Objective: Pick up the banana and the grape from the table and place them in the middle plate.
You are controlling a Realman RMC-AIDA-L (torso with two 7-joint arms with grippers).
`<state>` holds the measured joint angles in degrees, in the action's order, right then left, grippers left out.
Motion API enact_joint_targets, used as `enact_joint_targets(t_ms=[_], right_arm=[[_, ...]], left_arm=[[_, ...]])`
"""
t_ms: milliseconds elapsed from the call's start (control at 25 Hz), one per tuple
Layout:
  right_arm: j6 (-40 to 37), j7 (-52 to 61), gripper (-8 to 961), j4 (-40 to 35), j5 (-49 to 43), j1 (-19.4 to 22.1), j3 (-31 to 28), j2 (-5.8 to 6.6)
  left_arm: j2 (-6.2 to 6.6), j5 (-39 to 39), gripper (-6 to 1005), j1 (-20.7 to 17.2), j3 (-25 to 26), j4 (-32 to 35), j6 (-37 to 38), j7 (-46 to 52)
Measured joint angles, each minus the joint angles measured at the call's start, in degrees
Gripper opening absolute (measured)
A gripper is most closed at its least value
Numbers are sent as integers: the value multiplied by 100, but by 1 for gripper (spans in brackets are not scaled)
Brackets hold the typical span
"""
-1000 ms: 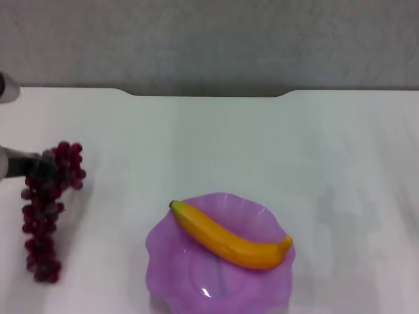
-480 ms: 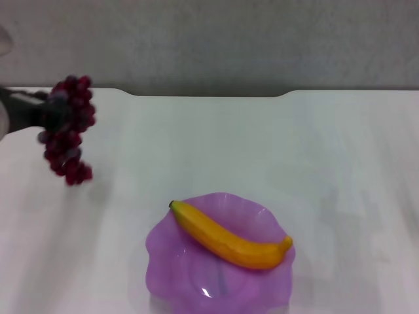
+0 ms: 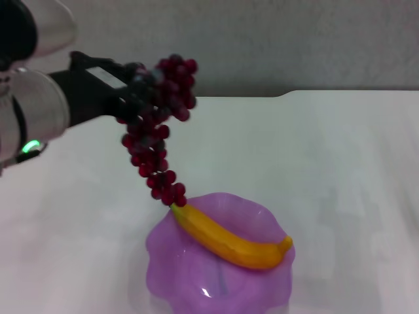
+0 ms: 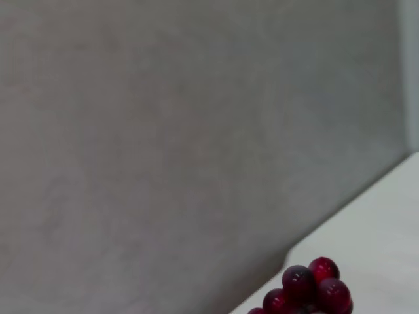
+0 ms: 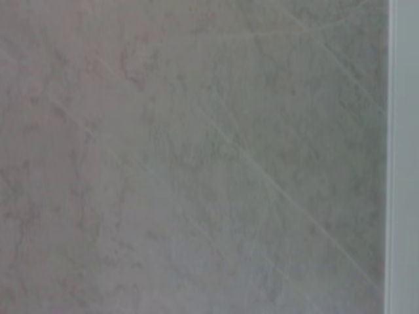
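The robot's left gripper will release the grape bunch in the purple plate, on the near side of the banana (image 3: 222,280).
My left gripper (image 3: 141,88) is shut on the top of the grape bunch (image 3: 157,137) and holds it in the air. The dark red bunch hangs down, its lowest grapes just above the plate's far left rim. A few grapes (image 4: 308,291) show in the left wrist view. The yellow banana (image 3: 226,239) lies across the translucent purple plate (image 3: 190,278) at the near middle of the white table (image 3: 327,163). My right gripper is out of view; its wrist view shows only a grey wall.
A grey wall (image 3: 262,39) stands behind the table's far edge. The table's far edge has a shallow recess in its middle.
My left arm has lifted the grape bunch off the table's left side and carried it up and to the right, to just above the plate's rim. The banana and plate have not moved.
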<state>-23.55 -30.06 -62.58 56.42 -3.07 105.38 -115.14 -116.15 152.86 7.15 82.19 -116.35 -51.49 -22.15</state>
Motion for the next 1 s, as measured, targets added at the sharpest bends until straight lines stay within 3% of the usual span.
enact_joint_targets(t_ms=[440, 1000], right_arm=[[42, 0, 625, 56, 0, 0, -14, 0], [71, 0, 626, 64, 0, -13, -24, 0]], left_arm=[[13, -990, 229, 62, -306, -109, -615, -323], [12, -1200, 217, 59, -668, 263, -1029, -371]])
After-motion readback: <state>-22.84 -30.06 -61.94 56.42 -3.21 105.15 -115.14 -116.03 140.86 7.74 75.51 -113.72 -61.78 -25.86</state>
